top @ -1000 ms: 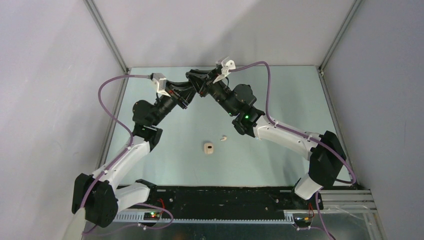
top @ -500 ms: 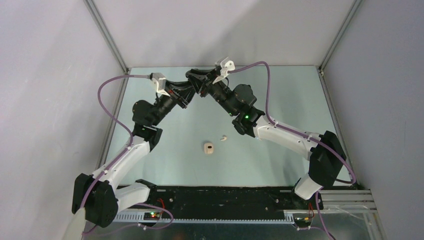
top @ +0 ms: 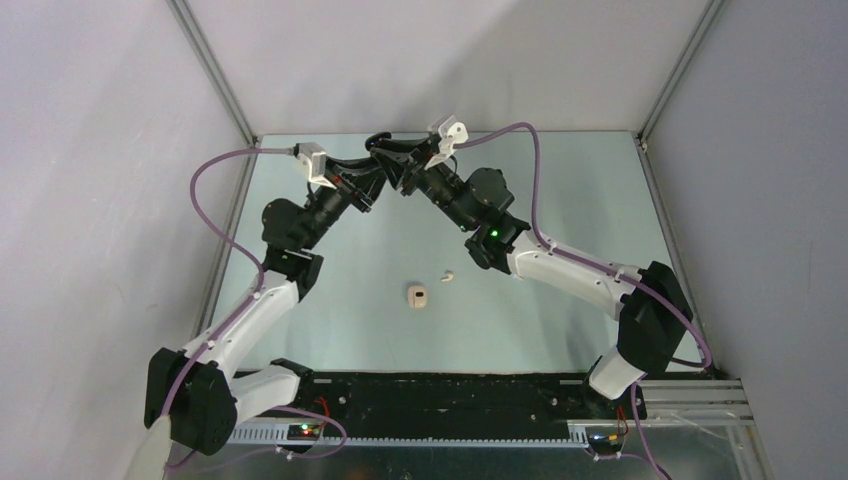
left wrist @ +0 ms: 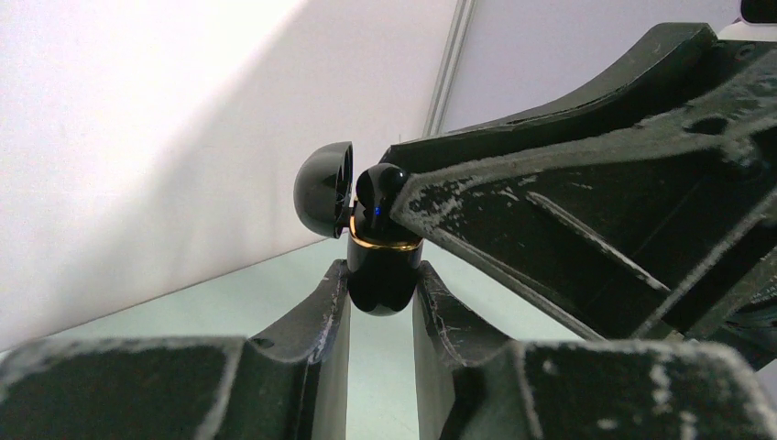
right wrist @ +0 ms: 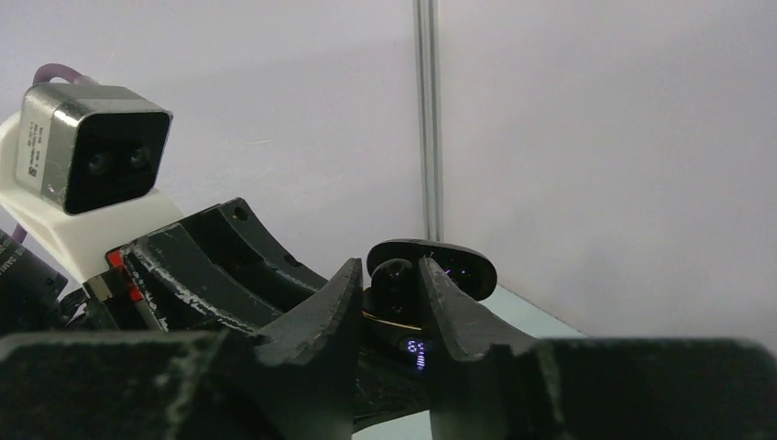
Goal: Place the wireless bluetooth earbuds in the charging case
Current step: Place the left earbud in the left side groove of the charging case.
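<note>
Next, I release the black charging case, now held upright at the back centre, with my left gripper on the pale green table (top: 384,236) behind the cream-white case.
A black charging case (left wrist: 383,275) with a gold rim is held upright in my shut left gripper (left wrist: 380,275), its lid (left wrist: 322,188) swung open to the left. A black earbud (left wrist: 377,183) sits in the top of the case and shows a small blue light. My right gripper (right wrist: 388,270) straddles that earbud (right wrist: 394,280) with its fingers slightly parted, leaving a thin gap on the left side. A lit display (right wrist: 417,350) glows on the case front. In the top view both grippers meet at the back centre, left gripper (top: 372,175), right gripper (top: 392,160).
A cream-white case (top: 417,295) lies on the pale green table (top: 560,200) near the middle, with a cream-white earbud (top: 448,275) just to its right. Grey walls and metal posts close in the table at the back and sides.
The right gripper's fingers have parted a little around the black earbud. The left wrist has shifted slightly up and toward the back wall with the case.
</note>
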`<state>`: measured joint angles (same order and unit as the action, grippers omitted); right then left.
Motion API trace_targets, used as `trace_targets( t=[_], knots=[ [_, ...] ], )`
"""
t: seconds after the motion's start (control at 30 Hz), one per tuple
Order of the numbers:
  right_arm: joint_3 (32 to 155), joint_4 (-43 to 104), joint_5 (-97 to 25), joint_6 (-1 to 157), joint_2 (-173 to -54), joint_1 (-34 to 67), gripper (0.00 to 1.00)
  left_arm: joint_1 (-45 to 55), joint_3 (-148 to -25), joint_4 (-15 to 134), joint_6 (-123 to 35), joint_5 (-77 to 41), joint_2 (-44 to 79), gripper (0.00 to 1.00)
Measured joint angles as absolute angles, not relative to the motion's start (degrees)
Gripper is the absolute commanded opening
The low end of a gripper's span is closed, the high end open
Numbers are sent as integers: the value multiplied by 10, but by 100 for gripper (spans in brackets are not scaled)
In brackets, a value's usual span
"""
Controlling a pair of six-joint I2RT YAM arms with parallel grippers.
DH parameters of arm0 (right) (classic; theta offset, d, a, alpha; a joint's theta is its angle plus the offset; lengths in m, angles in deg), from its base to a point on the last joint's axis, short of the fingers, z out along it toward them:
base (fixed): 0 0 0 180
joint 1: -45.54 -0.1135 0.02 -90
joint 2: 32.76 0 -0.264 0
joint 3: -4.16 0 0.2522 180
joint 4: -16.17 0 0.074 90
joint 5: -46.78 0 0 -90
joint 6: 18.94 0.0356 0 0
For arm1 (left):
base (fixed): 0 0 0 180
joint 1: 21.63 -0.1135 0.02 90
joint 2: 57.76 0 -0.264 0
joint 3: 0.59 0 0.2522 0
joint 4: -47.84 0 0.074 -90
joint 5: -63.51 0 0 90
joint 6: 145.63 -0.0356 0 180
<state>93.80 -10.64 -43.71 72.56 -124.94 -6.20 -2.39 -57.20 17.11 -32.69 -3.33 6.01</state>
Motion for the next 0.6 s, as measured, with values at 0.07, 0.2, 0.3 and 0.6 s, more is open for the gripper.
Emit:
trace_targets(
  t=[0.07,0.2,0.3,0.6],
  knots=[
    [938,-106,-437,723,-1249,-60,20,-24,-572,170,-328,-31,60,0],
    [938,-106,-433,726,-1249,-56,9,-26,-572,167,-333,-23,60,0],
    [943,-98,-429,729,-1249,-51,4,-28,-572,167,-343,-18,60,0],
    [962,-58,-406,749,-1249,-42,4,-32,-572,165,-387,-8,60,0]
  ],
)
